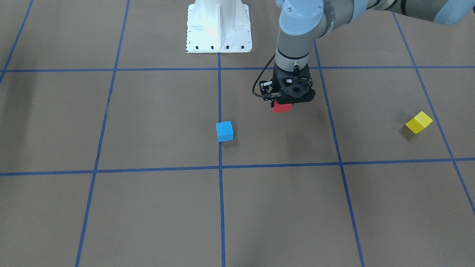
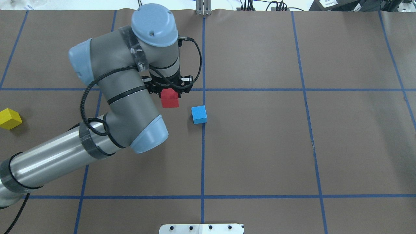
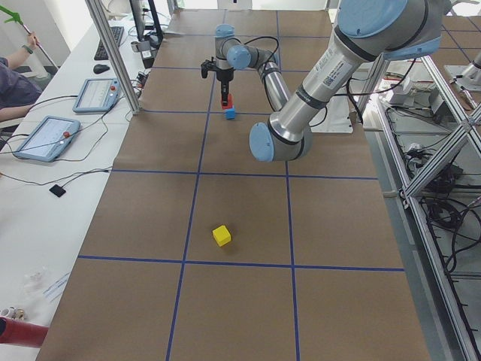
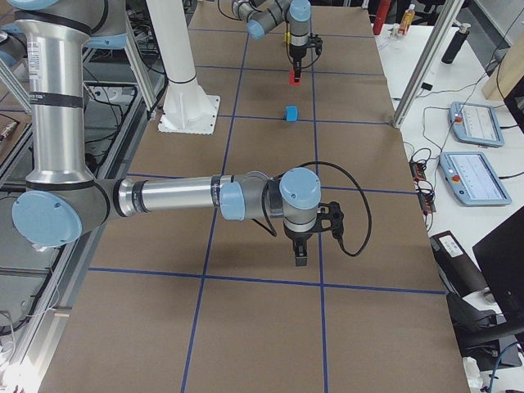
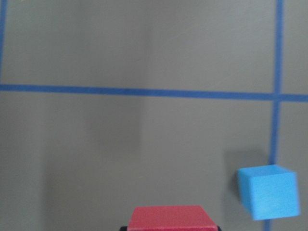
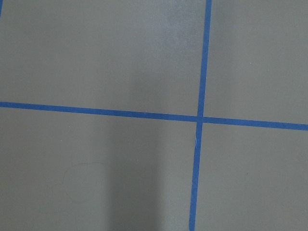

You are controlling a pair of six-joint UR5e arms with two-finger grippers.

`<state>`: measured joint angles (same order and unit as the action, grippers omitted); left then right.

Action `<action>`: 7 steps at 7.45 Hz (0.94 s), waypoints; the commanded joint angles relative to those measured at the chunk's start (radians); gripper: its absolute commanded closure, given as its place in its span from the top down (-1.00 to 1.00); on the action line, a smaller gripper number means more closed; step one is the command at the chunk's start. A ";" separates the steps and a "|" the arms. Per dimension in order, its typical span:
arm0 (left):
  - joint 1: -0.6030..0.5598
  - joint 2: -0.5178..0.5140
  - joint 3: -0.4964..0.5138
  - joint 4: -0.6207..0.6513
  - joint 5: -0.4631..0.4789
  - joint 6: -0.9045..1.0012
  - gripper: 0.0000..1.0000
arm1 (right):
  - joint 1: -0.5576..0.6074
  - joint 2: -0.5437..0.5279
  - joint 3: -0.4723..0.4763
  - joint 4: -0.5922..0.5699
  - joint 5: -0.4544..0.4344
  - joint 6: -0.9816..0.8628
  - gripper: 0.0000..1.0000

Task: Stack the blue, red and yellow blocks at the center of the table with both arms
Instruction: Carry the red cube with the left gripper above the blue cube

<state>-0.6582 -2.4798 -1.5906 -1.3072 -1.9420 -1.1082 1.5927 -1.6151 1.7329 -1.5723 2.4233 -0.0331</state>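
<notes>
I will set the red block on top of the blue block point(image 1: 225, 126) point(image 5: 273, 192) using my left gripper.
My left gripper point(image 1: 283, 105) is shut on the red block point(image 1: 281, 109) and holds it above the table, a little to the blue block's robot-left side. The blue block point(image 1: 224, 131) sits on the table's centre tape line point(image 2: 199, 114). In the left wrist view the red block point(image 5: 171, 217) is at the bottom edge and the blue block point(image 5: 268, 191) at lower right. The yellow block point(image 2: 9, 118) lies far out on my left side. My right gripper point(image 4: 300, 258) shows only in the exterior right view, low over bare table; I cannot tell if it is open.
The white robot base point(image 1: 219, 27) stands at the table's robot-side edge. Blue tape lines point(image 6: 198, 118) divide the brown table into squares. Tablets point(image 4: 475, 176) and cables lie on the side bench beyond the table's edge.
</notes>
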 commanded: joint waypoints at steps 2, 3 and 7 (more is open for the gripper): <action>0.017 -0.065 0.145 -0.110 -0.002 -0.004 -1.00 | 0.003 -0.006 -0.004 0.000 -0.001 -0.082 1.00; 0.040 -0.067 0.170 -0.128 0.000 -0.031 -1.00 | 0.003 -0.006 -0.001 0.000 -0.003 -0.093 1.00; 0.069 -0.067 0.198 -0.162 0.000 -0.093 -1.00 | 0.003 -0.008 0.002 0.000 -0.003 -0.134 1.00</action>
<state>-0.6011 -2.5463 -1.4032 -1.4668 -1.9426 -1.1953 1.5953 -1.6226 1.7339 -1.5723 2.4207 -0.1648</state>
